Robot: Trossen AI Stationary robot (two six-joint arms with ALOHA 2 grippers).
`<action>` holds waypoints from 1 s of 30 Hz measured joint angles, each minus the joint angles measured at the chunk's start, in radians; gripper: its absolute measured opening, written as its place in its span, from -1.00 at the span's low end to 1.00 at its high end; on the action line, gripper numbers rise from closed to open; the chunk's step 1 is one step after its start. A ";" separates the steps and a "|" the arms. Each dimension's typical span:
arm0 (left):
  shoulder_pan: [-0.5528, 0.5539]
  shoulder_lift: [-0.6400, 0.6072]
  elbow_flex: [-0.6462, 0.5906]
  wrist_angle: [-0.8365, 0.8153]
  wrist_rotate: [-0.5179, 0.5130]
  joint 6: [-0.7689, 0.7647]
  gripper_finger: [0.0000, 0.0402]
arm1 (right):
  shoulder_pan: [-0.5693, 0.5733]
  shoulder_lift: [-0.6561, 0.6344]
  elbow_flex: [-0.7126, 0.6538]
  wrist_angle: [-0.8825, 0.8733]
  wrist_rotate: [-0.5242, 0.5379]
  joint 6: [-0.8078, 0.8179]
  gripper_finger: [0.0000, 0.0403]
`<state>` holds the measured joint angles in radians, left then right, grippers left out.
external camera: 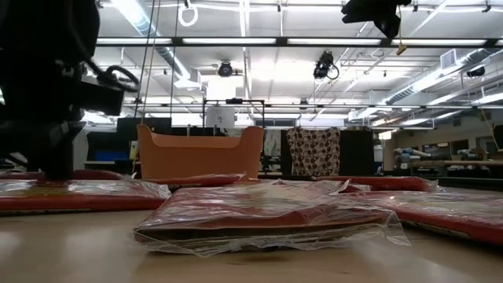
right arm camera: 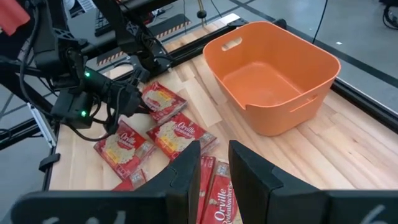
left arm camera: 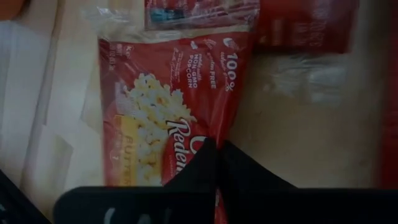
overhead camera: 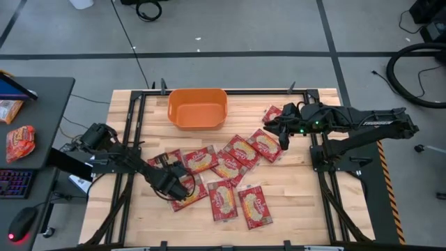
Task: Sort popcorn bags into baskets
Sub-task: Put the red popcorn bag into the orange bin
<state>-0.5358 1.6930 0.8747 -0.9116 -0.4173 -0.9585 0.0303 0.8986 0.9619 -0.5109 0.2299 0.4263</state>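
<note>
Next, I release the popcorn bag with my left gripper inside the orange basket, on the basket's bottom (overhead camera: 195, 115) along its near side.
Several red popcorn bags (overhead camera: 240, 150) with cream-yellow labels lie flat in a loose cluster on the wooden table, some overlapping. One more bag (overhead camera: 271, 113) lies apart near the right arm. The orange basket (overhead camera: 172, 111) stands at the far edge, and nothing shows inside it (right arm camera: 273, 93). My left gripper (overhead camera: 178, 185) is down at the cluster's left near end, shut on a bag (left arm camera: 161, 112). My right gripper (right arm camera: 214, 163) hangs well above the cluster's right side, open and holding nothing. My left gripper pinches one popcorn bag between its two fingers at a side edge (left arm camera: 225, 134). The fingers (left arm camera: 198, 163) come from above, pointing down. The rest of the bag lies flat on the table, its label facing up.
Black frame rails (overhead camera: 136, 132) run along the table's left, right and far sides. A dark side desk (overhead camera: 35, 104) to the left holds snack packets, a keyboard and a mouse. Bare wood (overhead camera: 306, 202) lies toward the near right corner.
</note>
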 joint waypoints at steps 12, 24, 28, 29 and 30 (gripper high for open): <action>0.035 -0.096 0.269 -0.136 -0.051 0.159 -0.97 | 0.000 0.000 0.000 0.001 -0.016 -0.029 -0.56; 0.314 -0.105 0.592 -0.220 -0.204 0.653 -0.98 | 0.000 0.000 0.000 0.032 0.006 -0.044 -0.56; 0.449 -0.105 0.596 -0.198 -0.219 0.860 -0.98 | 0.000 0.000 0.000 0.051 0.009 -0.044 -0.56; 0.483 -0.105 0.591 -0.183 -0.214 0.907 -0.98 | 0.000 0.000 0.000 0.054 0.009 -0.044 -0.56; 0.517 -0.105 0.584 -0.163 -0.202 0.954 -0.98 | 0.000 0.000 0.000 0.059 0.009 -0.044 -0.56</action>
<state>-0.0184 1.5875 1.4587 -1.0746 -0.6189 -0.0044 0.0299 0.8986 0.9619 -0.4518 0.2394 0.3824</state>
